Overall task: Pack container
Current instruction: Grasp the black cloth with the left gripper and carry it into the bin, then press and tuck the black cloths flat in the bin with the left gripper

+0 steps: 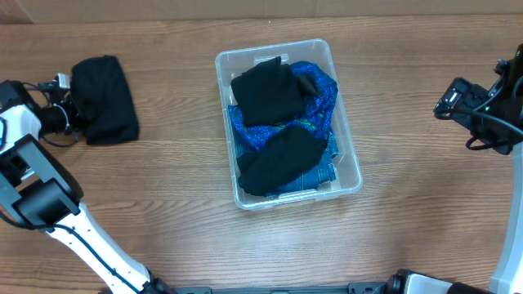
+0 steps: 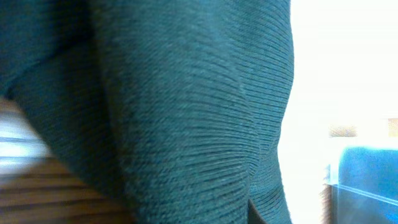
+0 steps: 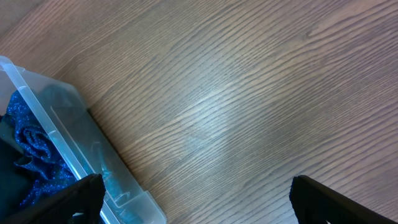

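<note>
Next, my left gripper lets go of the dark knit garment on the front black garment in the clear plastic container (image 1: pixel 297 148).
The clear plastic container (image 1: pixel 346 155) stands at the table's middle and holds blue patterned cloth (image 1: pixel 320 106) with two black garments (image 1: pixel 265 90) on top. Its corner shows in the right wrist view (image 3: pixel 93 162). A dark knit garment (image 1: pixel 105 98) is held up by my left gripper over the table at the far left. My left gripper (image 1: pixel 64 106) is at that garment's left edge. The dark knit (image 2: pixel 186 112) fills the left wrist view, and only one fingertip shows, pressed into it. My right gripper (image 1: pixel 454 98) is open and empty above bare wood (image 3: pixel 199 202), right of the container.
The wooden table (image 1: pixel 163 204) stretches around the container. The left arm's base (image 1: pixel 41 200) stands at the front left, and the right arm's links (image 1: pixel 498 122) are at the right edge.
</note>
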Robot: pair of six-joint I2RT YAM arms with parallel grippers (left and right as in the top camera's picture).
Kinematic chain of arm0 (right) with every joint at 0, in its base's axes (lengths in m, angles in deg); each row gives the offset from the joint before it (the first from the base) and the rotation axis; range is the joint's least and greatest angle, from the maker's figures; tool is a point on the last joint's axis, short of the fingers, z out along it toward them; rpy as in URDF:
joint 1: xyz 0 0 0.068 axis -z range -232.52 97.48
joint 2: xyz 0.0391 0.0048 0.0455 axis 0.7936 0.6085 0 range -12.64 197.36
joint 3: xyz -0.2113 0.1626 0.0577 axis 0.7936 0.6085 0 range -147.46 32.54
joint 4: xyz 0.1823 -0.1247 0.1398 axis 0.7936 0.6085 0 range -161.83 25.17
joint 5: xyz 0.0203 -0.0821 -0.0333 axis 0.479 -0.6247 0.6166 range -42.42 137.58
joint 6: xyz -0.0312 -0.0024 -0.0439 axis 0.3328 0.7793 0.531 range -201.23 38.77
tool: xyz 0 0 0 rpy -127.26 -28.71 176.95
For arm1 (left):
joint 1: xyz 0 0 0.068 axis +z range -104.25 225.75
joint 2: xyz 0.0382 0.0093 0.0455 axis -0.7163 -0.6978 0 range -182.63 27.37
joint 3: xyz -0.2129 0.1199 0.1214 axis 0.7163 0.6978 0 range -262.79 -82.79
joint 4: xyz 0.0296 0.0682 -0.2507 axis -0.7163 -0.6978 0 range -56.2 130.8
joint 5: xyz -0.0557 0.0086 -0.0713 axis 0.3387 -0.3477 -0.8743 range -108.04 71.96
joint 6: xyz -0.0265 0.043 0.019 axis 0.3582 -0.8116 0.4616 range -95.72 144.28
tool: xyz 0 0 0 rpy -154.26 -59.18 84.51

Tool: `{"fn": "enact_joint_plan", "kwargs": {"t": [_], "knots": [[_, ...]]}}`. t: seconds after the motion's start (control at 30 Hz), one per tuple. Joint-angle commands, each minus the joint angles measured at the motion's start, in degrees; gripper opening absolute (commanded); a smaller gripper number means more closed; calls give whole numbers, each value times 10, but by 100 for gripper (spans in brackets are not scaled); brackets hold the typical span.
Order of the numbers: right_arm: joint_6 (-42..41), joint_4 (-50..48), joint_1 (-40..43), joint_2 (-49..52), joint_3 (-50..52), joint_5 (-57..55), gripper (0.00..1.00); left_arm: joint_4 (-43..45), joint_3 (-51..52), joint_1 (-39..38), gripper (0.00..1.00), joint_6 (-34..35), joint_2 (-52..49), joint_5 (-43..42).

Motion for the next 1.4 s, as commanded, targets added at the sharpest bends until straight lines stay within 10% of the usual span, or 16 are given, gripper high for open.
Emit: {"fn": "enact_joint_plan", "kwargs": {"t": [0.0, 0.37, 0.77, 1.0, 1.37], "knots": [[5, -1, -3, 1, -1, -3, 100, -7, 2, -16, 4, 67, -16, -96], [15, 3, -3, 1, -1, -3, 100, -22, -2, -105, 4, 67, 156, -195], [-8, 16, -1, 1, -1, -34, 100, -99, -20, -410, 4, -51, 335, -174], [-14, 16, -2, 1, -1, -39, 100, -394, -20, -564, 4, -317, 328, 77], [-14, 18, -2, 1, -1, -37, 100, -371, -19, -594, 4, -365, 322, 201]]}}
